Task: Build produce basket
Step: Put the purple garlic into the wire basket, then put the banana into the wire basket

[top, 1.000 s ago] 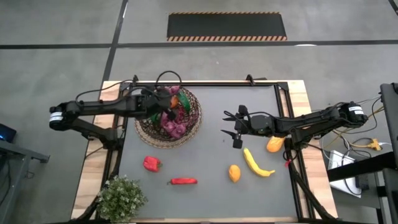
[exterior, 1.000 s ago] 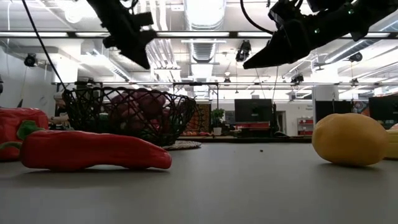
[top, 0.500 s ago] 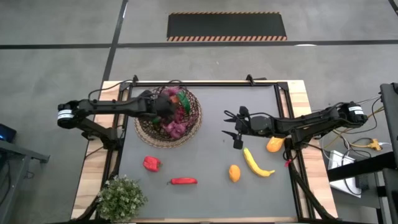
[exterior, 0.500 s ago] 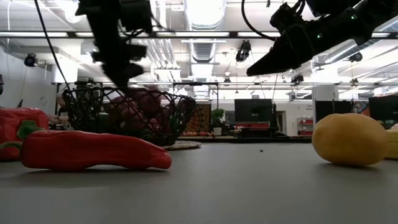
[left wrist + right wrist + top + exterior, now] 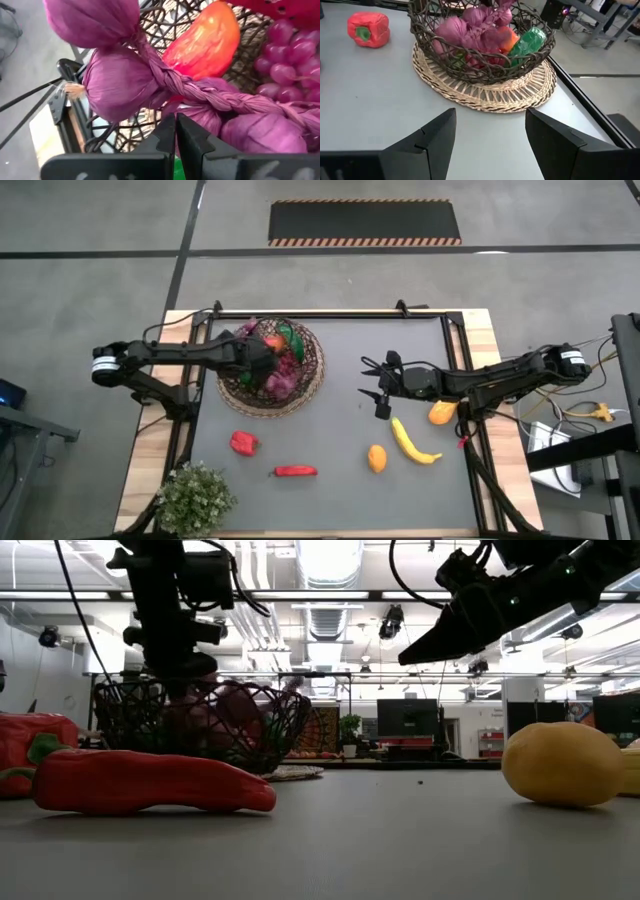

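My right gripper goes next to the banana beside the orange fruit, to close around the banana's middle (image 5: 406,442).
The dark wicker basket (image 5: 312,370) sits on a round woven mat (image 5: 485,102) at the table's far left. It holds braided purple bulbs (image 5: 120,82), an orange pepper (image 5: 205,42), grapes (image 5: 287,47) and a green pepper (image 5: 530,41). My left gripper (image 5: 258,362) points down into the basket's left half, fingers shut (image 5: 175,125) just above the purple bulbs. My right gripper (image 5: 372,385) hovers open over the table's middle, clear of everything. Loose on the table lie a red pepper (image 5: 243,443), a red chili (image 5: 295,471), an orange fruit (image 5: 377,457), a banana (image 5: 412,442) and an orange pepper (image 5: 441,412). My left gripper comes from above with shut fingertips (image 5: 167,132) down among the purple bulbs (image 5: 200,112) inside the basket. Whether the fingertips touch them, I cannot tell.
A small green potted plant (image 5: 195,495) stands at the near left corner. In the low view the chili (image 5: 150,785) and the orange fruit (image 5: 562,762) lie near the camera. Bare grey table lies between the basket and my right gripper.
My left gripper has come down from above the basket into it, shifting a little toward the table's left edge and tipping from a slant to pointing straight down. The right arm has kept still.
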